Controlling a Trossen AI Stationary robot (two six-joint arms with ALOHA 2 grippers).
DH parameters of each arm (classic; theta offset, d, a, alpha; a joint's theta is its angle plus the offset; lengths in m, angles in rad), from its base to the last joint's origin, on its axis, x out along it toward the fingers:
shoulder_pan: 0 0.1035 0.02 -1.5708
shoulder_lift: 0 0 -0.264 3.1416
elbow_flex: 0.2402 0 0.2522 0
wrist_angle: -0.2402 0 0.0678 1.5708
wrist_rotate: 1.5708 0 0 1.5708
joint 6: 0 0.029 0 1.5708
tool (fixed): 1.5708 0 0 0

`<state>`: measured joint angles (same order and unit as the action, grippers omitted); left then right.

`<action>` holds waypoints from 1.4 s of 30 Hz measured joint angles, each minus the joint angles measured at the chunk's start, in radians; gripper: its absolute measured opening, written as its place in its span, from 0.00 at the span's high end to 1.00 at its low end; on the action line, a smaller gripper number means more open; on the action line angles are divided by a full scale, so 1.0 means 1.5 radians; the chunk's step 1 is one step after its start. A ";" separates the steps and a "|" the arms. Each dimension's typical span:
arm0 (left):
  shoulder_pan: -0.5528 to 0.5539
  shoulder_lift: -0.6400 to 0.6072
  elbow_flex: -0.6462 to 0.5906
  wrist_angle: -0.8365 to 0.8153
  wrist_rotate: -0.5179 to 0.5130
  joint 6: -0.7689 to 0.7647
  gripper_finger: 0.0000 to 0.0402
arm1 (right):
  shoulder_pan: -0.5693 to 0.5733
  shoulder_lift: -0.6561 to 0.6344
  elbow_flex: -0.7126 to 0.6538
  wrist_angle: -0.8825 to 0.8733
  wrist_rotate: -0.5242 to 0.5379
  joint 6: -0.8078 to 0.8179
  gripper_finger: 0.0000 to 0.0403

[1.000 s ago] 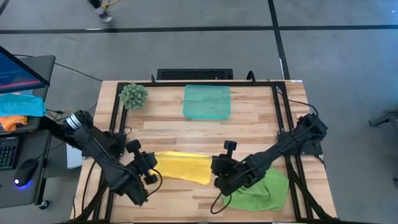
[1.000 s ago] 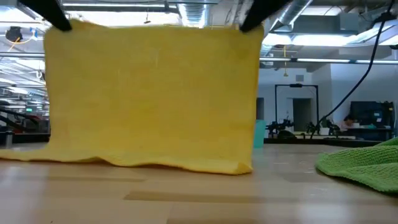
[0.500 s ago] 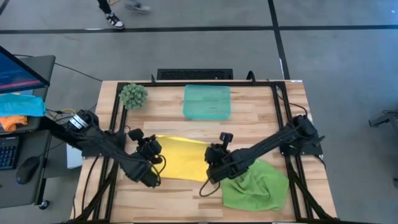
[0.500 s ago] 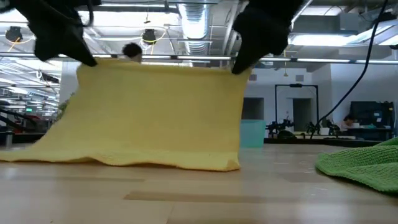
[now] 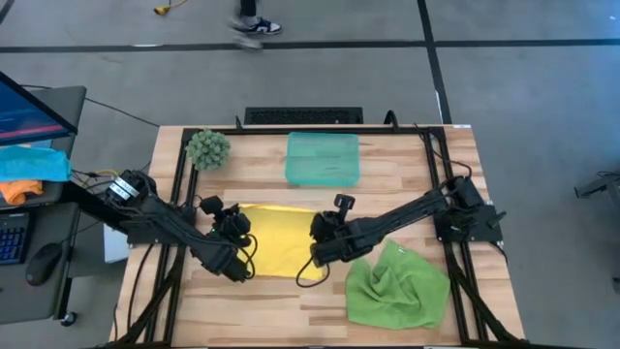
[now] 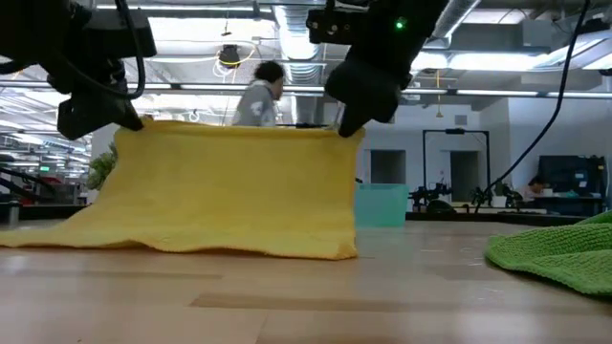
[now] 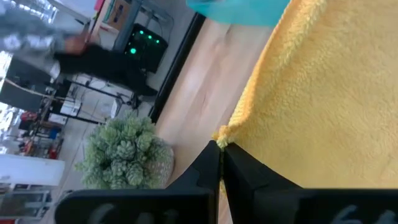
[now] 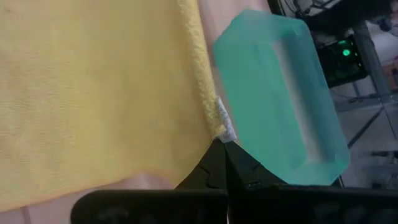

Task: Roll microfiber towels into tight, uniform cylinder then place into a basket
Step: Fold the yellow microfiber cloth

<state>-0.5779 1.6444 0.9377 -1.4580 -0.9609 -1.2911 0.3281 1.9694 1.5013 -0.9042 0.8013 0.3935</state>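
Observation:
The robot's left gripper needs to release the yellow towel's corner folded onto the towel itself (image 5: 242, 259), along the towel's side edge nearest that gripper's arm.
The yellow towel (image 5: 276, 242) lies spread at the table's middle front, its far edge lifted and its near part on the table (image 6: 220, 205). My left gripper (image 5: 239, 264) is shut on its far left corner. My right gripper (image 5: 327, 215) is shut on its far right corner. The light green towel (image 5: 397, 288) lies crumpled on the table at the front right (image 6: 559, 253). The teal basket (image 5: 323, 158) stands at the far middle and shows in the right wrist view (image 8: 280, 93). My left gripper pinches the yellow towel's far left corner (image 7: 224, 134) between its two fingers, at the very tip of the cloth. The corner is held above the table; the towel slopes down from it to the table. My right gripper pinches the yellow towel's far right corner (image 8: 221, 132), beside a small white tag, between its two fingers. The corner is held above the table and the upper edge (image 6: 239, 127) runs nearly taut between my two grippers.
A potted green succulent (image 5: 207, 148) sits at the table's far left corner. Blue and orange cloths (image 5: 29, 170) lie on a side desk beyond the left edge. A person (image 6: 256, 96) walks in the room behind. Black frame rails (image 5: 441, 184) run along the table's sides.
Both grippers have moved toward the table's far edge and down, carrying the yellow towel's far edge. The held edge has sunk lower, and the towel lies spread farther over the table toward the basket, its near part staying down.

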 joint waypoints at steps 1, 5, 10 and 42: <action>0.002 0.000 -0.004 0.004 -0.002 0.000 1.00 | -0.002 0.000 0.000 0.003 0.000 -0.005 0.99; 0.019 -0.001 -0.025 0.049 -0.002 0.032 1.00 | -0.012 0.000 -0.001 0.012 0.000 -0.008 0.99; 0.029 0.000 -0.039 0.106 0.010 0.082 1.00 | -0.019 0.000 -0.048 0.094 -0.006 -0.036 0.99; -0.139 0.000 -0.038 0.279 0.258 0.117 1.00 | 0.108 0.068 -0.097 0.303 -0.139 -0.117 0.99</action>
<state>-0.7868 1.6444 0.8810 -1.0401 -0.5733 -1.1149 0.4908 2.0707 1.3564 -0.4492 0.5934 0.2178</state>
